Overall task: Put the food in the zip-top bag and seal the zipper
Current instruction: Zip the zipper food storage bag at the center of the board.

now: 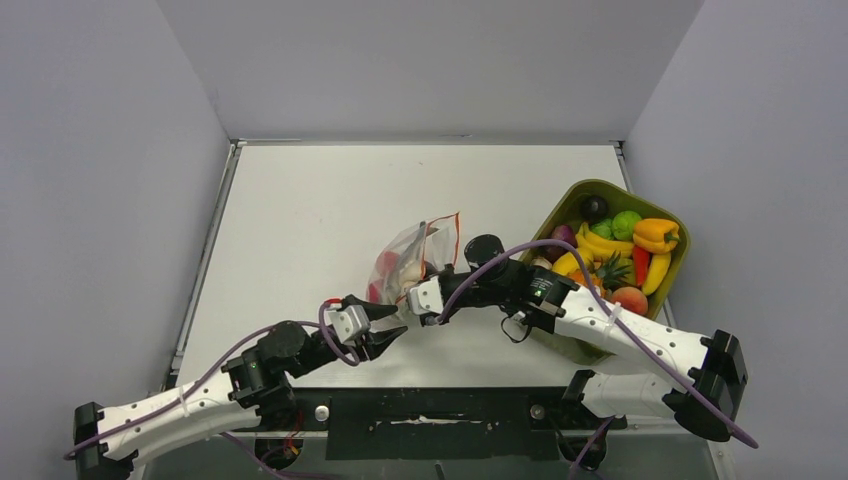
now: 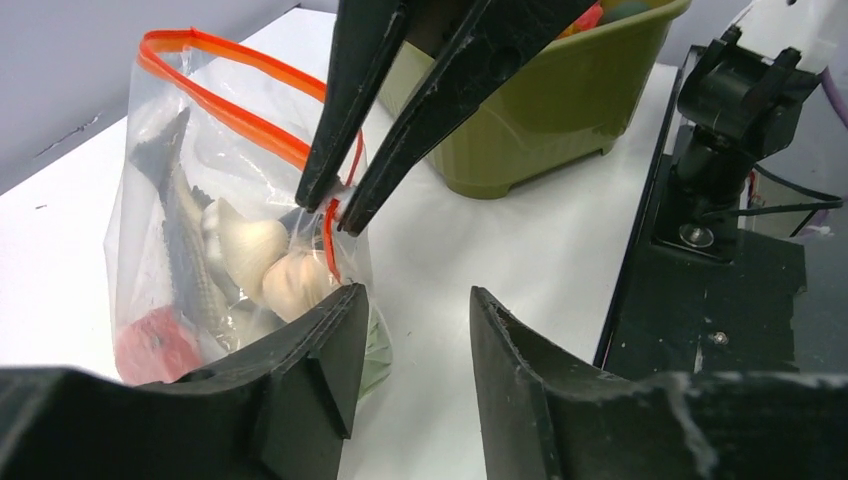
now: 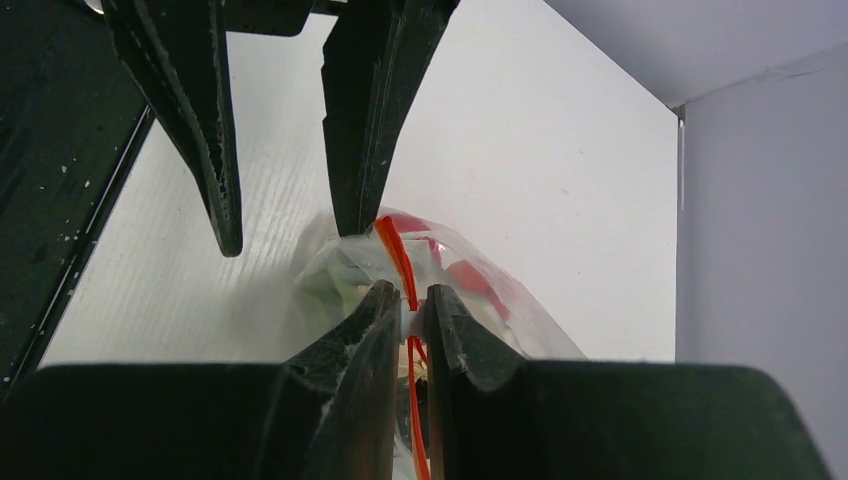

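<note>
The zipper's near end is hanging loose below the white tab. Next, my left gripper pinches that end [image 2: 333, 264] before my right gripper pulls the tab along.
The clear zip-top bag [image 1: 405, 258] lies in the middle of the table, with beige [image 2: 270, 262], red [image 2: 155, 345], grey and green food inside. Its orange-red zipper [image 2: 225, 105] runs along the mouth. My right gripper [image 1: 408, 298] is shut on the zipper's near end, on a small white tab, as the right wrist view [image 3: 410, 312] and the left wrist view [image 2: 335, 212] both show. My left gripper [image 1: 398, 328] is open and empty just in front of the bag's near corner [image 2: 410, 310]; its left finger [image 2: 300, 370] is next to the bag.
An olive-green tub [image 1: 575, 190] at the right holds several more toy fruits and vegetables [image 1: 620, 250]; it also shows behind the bag in the left wrist view [image 2: 520, 110]. The black base plate [image 2: 720, 290] runs along the table's near edge.
</note>
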Controlling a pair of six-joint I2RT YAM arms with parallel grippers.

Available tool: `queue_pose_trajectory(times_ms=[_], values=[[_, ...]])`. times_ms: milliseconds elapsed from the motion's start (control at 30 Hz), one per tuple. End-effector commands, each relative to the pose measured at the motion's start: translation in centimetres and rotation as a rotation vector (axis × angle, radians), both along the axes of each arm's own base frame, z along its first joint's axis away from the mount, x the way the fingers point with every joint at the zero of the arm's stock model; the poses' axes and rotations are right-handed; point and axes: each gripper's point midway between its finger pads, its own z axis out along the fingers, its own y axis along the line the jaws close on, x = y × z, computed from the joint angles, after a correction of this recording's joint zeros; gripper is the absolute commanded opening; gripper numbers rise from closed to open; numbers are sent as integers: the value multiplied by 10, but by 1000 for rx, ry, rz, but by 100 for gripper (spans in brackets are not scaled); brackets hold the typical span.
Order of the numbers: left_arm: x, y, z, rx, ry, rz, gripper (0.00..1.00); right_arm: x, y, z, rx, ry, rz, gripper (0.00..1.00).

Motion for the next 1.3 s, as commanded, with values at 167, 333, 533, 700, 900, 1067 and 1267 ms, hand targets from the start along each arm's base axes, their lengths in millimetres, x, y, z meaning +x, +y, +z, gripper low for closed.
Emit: queue_pose_trajectory(times_ms=[167,333,533,700,900,1067,1267], values=[[19,-12,27,4,-76,57,46,-6,15,33,121,-19,65,0],[17,-12,33,14,-85,45,46,-5,10,31,104,-34,67,0],[15,11,55,-68,-105,97,46,-4,6,27,87,-35,65,0],[20,17,58,-95,-113,135,51,-4,5,29,103,-38,65,0],[28,1,41,-6,-118,132,54,-5,7,26,113,-24,62,0],[35,-7,34,50,-139,140,50,-9,8,27,114,-19,84,0],[35,-10,36,55,-149,129,2,-10,5,26,109,-28,87,0]])
